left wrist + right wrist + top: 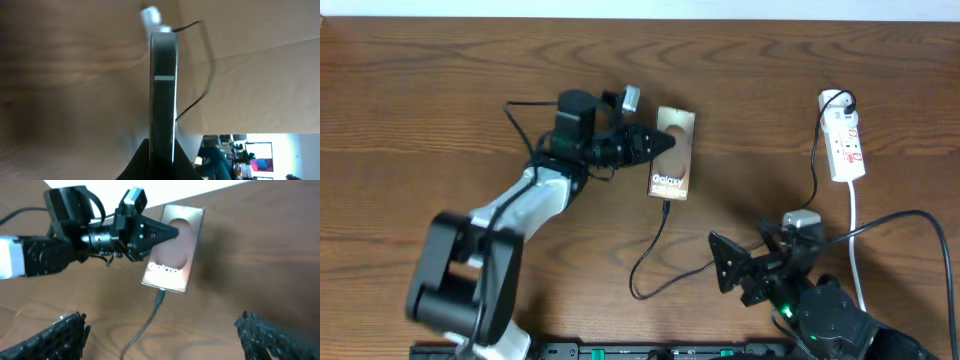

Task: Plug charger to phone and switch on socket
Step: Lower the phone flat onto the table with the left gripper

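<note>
I will put the phone down flat on the wooden table [646, 181] between my left gripper and the loop of the charger cable.
The phone [675, 170] is held up above the wooden table, with "Galaxy" lettering on its face. My left gripper [663, 142] is shut on the phone's left edge. In the left wrist view the phone [164, 75] stands edge-on between the fingers [162, 160]. The charger cable [645, 265] runs from the phone's near end, loops down and right, then up to a white plug [833, 100] on the socket [847, 148] at the right. Its connector tip [160, 297] touches the phone's [175, 255] bottom edge. My right gripper [738, 272] is open and empty, short of the phone [162, 337].
The socket's white cord [855, 240] runs down toward the right arm's base. A black robot cable [910, 225] arcs at the far right. The table's far edge meets a white wall at the top.
</note>
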{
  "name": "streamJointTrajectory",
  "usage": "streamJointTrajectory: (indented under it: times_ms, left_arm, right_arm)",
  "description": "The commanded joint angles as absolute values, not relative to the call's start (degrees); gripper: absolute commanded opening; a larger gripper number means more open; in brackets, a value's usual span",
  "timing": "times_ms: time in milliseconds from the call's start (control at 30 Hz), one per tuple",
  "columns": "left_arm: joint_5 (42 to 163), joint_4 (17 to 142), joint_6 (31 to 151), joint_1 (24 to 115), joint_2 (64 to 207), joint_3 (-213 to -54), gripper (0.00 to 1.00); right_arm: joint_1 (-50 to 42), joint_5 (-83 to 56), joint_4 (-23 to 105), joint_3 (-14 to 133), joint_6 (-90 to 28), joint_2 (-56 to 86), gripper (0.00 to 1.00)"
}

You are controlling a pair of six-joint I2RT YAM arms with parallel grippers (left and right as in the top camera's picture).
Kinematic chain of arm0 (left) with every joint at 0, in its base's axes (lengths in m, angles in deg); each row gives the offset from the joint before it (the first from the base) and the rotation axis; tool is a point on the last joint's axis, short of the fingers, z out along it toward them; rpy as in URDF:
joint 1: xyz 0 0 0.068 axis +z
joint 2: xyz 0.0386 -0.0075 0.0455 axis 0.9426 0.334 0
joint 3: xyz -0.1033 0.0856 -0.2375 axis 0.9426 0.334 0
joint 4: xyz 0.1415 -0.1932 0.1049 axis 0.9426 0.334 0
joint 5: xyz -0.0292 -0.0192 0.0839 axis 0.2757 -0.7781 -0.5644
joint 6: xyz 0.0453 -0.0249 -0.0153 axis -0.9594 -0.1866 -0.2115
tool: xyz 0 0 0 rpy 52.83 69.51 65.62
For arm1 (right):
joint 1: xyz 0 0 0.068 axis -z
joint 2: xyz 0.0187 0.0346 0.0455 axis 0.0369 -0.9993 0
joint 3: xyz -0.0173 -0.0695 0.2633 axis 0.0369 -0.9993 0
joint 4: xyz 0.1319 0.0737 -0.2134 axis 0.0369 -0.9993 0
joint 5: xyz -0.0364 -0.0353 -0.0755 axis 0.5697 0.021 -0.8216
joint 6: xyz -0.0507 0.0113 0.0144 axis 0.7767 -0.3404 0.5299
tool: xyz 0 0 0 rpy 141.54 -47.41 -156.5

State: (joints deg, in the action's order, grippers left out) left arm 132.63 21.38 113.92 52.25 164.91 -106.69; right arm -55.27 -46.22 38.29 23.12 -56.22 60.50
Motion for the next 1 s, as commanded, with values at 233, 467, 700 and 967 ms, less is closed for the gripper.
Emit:
streamJointTrajectory:
  times_ms: [233, 467, 700, 967]
  left_arm:
    - [131.93, 24.90, 107.93, 55.38, 179.89, -107.89, 0.07]
    - [121.11, 32.33, 107.69, 55.31, 180.91, -107.89, 0.08]
    - [106.10, 44.31, 107.69, 55.31, 180.91, -107.89, 0.15]
    - [104.00, 47.46, 107.73, 55.27, 180.91, -107.89, 0.36]
  right_arm:
    - [-54.97, -47.86, 33.16, 23.34, -63.19, 60.67, 0.96]
    - [-54.97, -47.86, 33.14, 23.34, -63.17, 60.67, 0.98]
    - [-54.97, -48.12, 32.72, 23.34, -63.17, 60.65, 0.99]
    - [-54.97, -48.04, 32.46, 23.34, -64.15, 60.65, 0.99]
